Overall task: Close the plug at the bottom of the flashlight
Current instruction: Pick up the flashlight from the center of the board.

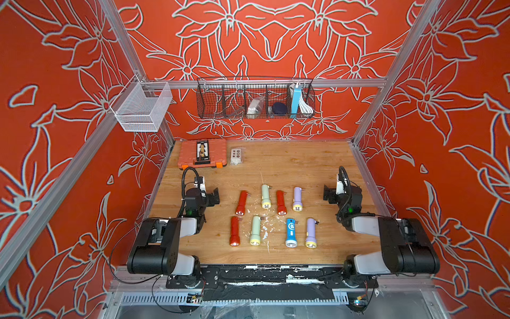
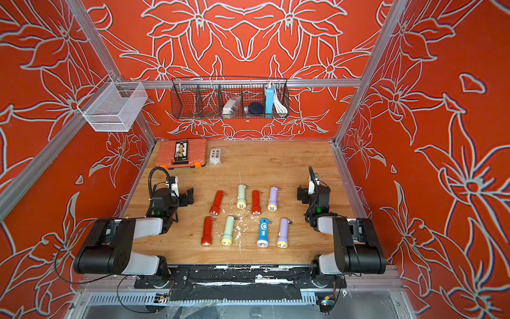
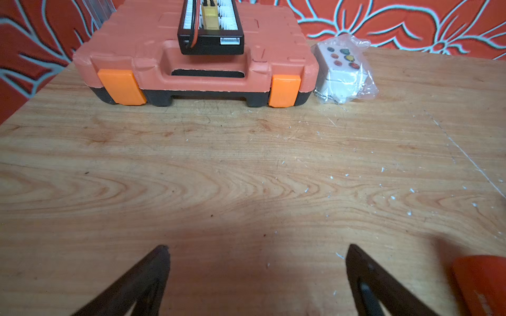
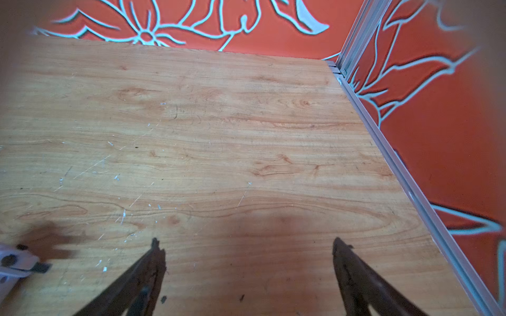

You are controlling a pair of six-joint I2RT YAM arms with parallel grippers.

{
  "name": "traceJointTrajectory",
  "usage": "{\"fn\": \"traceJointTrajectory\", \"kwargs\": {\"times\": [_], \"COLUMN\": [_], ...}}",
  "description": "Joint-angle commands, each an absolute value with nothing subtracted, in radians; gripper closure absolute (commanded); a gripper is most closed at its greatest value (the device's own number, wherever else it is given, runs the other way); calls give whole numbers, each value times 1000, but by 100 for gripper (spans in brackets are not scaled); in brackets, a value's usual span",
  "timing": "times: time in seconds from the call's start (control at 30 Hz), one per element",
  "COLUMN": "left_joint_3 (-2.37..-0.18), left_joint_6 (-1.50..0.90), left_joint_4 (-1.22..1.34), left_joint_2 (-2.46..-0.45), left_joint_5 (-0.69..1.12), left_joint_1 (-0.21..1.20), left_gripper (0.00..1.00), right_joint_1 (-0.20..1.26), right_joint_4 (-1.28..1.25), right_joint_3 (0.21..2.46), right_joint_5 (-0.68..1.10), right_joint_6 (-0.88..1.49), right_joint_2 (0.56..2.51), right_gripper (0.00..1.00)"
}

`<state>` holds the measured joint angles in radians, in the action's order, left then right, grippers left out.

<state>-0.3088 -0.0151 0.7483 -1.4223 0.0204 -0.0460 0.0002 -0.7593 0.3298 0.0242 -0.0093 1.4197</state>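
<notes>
The robot's left gripper needs to next grab the body of the back-row red flashlight (image 1: 241,203), the one closest to the orange tool case.
Several flashlights lie in two rows mid-table in both top views, lenses toward the front: red (image 1: 241,203), pale green (image 1: 265,196), lilac (image 1: 297,198) and blue (image 1: 291,232) among them. Small plug tabs stick out at their far ends, as on the front lilac one (image 1: 317,221). My left gripper (image 1: 214,196) (image 3: 256,247) is open over bare wood, left of the rows; a red flashlight's end (image 3: 482,284) shows beside it. My right gripper (image 1: 328,195) (image 4: 245,240) is open to the right of the rows, with a lilac flashlight's end (image 4: 16,264) and its dark tab (image 4: 42,267) at the frame edge.
An orange tool case (image 1: 202,153) with a black board on top and a bagged white box (image 1: 237,156) sit at the back left. A black wire basket (image 1: 255,99) and a white mesh basket (image 1: 143,106) hang on the frame. An aluminium rail (image 4: 410,186) edges the table's right.
</notes>
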Motion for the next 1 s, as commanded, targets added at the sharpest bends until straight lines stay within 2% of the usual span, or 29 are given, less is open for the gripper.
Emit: {"fn": "traceJointTrajectory", "kwargs": {"times": [0.0,0.97], "left_joint_3": [-326,-316], "left_joint_6": [-8,5], "left_joint_4": [752,763], "left_joint_2": [-1411,-1405], "left_joint_5": [15,-54], "left_joint_1": [-44,-4], "left_gripper": [0,0], "right_joint_1": [7,6], "right_joint_4": [-753,-759], "right_joint_3": [346,341], "right_joint_5": [21,18], "right_joint_6": [-21,-21], "right_joint_2": [1410,1405], "right_gripper": [2,2]}}
